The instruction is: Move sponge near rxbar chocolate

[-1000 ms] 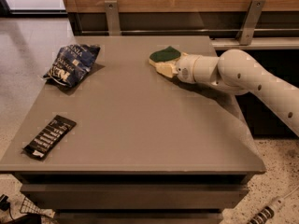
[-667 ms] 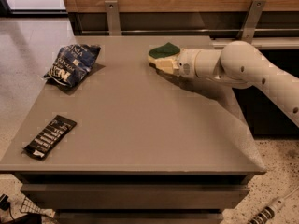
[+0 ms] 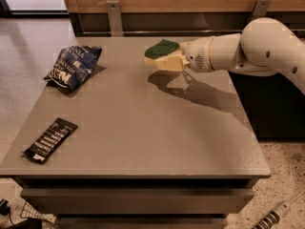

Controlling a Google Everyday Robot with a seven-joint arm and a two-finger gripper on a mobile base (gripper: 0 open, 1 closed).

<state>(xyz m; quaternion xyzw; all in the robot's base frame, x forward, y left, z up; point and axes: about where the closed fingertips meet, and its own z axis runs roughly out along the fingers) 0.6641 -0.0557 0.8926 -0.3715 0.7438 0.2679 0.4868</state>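
Observation:
The sponge, held above the table's far middle, will be put down by my gripper on the grey table (image 3: 91, 128) next to the far end of the rxbar chocolate.
The sponge (image 3: 161, 49), dark green on top with a pale yellow body, is held in the air above the far middle of the grey table (image 3: 143, 128). It casts a shadow on the table below it. My gripper (image 3: 178, 60) reaches in from the right and is shut on the sponge's right side. The rxbar chocolate (image 3: 50, 140), a flat black wrapper with white lettering, lies near the table's front left corner, far from the sponge.
A puffy dark blue snack bag (image 3: 74, 66) lies at the table's far left. A wooden wall with metal brackets (image 3: 113, 13) runs behind the table. My white arm (image 3: 267, 46) spans the far right. A power strip (image 3: 271, 218) lies on the floor at lower right.
The gripper has risen off the table with the sponge and shifted slightly left. The bar and the bag have not moved.

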